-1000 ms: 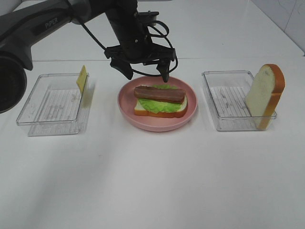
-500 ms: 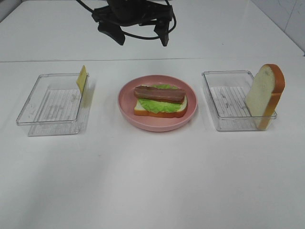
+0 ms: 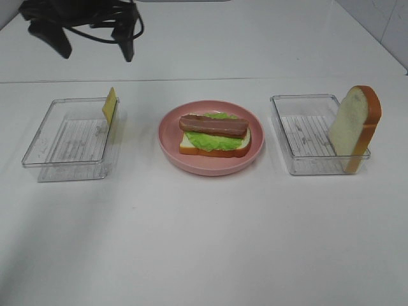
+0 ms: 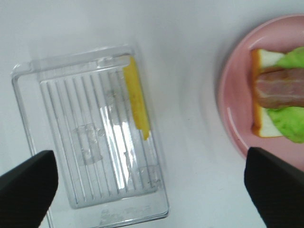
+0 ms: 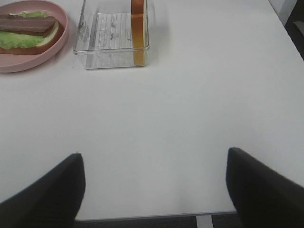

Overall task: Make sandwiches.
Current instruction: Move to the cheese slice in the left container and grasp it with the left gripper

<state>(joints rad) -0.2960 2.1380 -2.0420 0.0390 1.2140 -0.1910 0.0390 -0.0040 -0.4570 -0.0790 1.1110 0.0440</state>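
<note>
Next, my left gripper moves to the middle of the cheese square's top edge [image 3: 108, 101] [image 4: 136, 99] and closes there, since the cheese square is leaning upright.
The sandwich [image 3: 215, 134] lies open on a round pink plate [image 3: 255, 155]: one bread slice, green lettuce and a brown bacon strip on top. A yellow cheese square [image 3: 109, 105] leans upright against the right wall of the left clear tray [image 3: 44, 137]. A second bread slice [image 3: 354, 127] stands on edge in the right clear tray [image 3: 299, 167]. My left gripper [image 3: 95, 46] hangs open and empty high above the table, behind the left tray; its wrist view looks down on the cheese [image 4: 137, 102] and the sandwich [image 4: 280, 102]. My right gripper [image 5: 154, 154] is open, empty, over bare table.
The white table ends at a front edge [image 5: 142, 216] close under the right gripper. In the right wrist view the bread tray [image 5: 111, 57] and the plate [image 5: 9, 64] lie well ahead of the gripper. A wall line runs behind the trays.
The left gripper rose from just above the plate and swung left, now behind the left tray. The bacon stays on the sandwich. The right arm has not moved.
</note>
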